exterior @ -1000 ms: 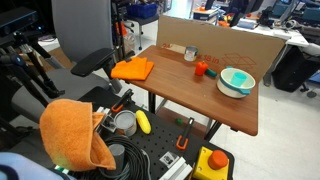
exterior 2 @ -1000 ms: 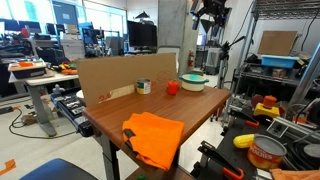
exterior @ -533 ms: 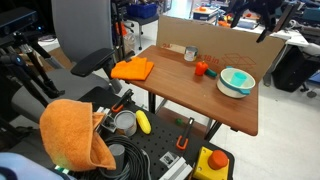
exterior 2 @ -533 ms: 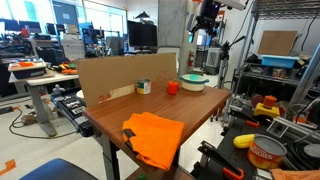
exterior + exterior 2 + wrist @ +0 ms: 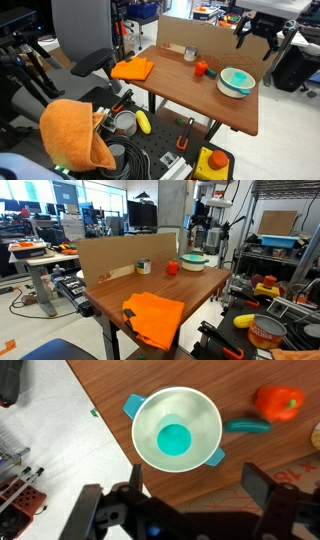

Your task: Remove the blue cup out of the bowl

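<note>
The blue cup stands in the bowl, and my gripper needs to close across the blue cup's upper part (image 5: 239, 75) (image 5: 174, 439), with its fingers on opposite outer sides.
The bowl (image 5: 150, 415), white outside and inside with teal handles, stands on the wooden table near its edge; it shows in both exterior views (image 5: 237, 82) (image 5: 193, 262). The blue cup (image 5: 174, 438) stands upright in the middle of the bowl, seen from straight above in the wrist view; I can also make it out in the first exterior view. My gripper (image 5: 200, 478) is open and empty. It hangs well above the bowl (image 5: 262, 38) (image 5: 198, 222) and touches nothing.
A small orange-red object (image 5: 277, 402) (image 5: 201, 69) lies beside the bowl, with a small teal piece (image 5: 245, 426) between them. A cardboard wall (image 5: 200, 35) lines the table's back, with a grey tin (image 5: 190, 54) before it. An orange cloth (image 5: 132, 69) (image 5: 152, 317) lies at the table's other end.
My gripper has come down from the top of the exterior views toward the bowl and still stays open. The bowl and the cup have not moved.
</note>
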Robot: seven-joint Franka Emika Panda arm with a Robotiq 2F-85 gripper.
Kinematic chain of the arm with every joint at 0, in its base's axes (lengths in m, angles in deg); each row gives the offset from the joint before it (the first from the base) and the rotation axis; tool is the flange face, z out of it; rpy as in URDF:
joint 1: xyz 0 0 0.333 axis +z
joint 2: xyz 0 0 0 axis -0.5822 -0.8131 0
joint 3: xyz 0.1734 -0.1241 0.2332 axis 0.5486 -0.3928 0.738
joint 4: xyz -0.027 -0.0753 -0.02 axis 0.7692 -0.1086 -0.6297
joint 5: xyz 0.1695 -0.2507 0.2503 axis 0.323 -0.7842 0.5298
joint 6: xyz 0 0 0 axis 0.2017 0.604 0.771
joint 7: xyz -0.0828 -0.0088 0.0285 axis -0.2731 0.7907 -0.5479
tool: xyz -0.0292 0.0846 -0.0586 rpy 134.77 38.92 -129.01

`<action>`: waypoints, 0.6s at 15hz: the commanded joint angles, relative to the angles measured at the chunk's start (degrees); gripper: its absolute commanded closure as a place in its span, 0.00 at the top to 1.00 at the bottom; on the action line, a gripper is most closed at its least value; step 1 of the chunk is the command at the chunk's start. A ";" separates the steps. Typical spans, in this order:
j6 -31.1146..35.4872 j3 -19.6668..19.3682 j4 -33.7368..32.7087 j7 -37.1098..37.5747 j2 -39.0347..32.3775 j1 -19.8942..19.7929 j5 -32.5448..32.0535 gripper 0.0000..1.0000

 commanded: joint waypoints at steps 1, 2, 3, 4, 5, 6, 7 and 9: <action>-1.35 0.17 -4.67 -2.06 -5.07 -0.73 -0.93 1.00; -1.96 0.35 -5.62 -2.51 -6.32 -0.85 -0.66 1.00; -2.48 0.46 -6.33 -2.89 -7.28 -0.94 -0.55 1.00; -2.96 0.54 -7.02 -3.13 -8.33 -0.95 -0.55 1.00; -3.24 0.51 -7.62 -3.13 -9.23 -0.91 -0.64 1.00; -3.81 0.46 -8.37 -2.99 -10.27 -0.83 -0.81 1.00; -4.23 0.35 -9.03 -2.78 -11.16 -0.74 -1.02 1.00; -5.90 0.20 -10.66 -2.17 -13.19 -0.65 -1.17 1.00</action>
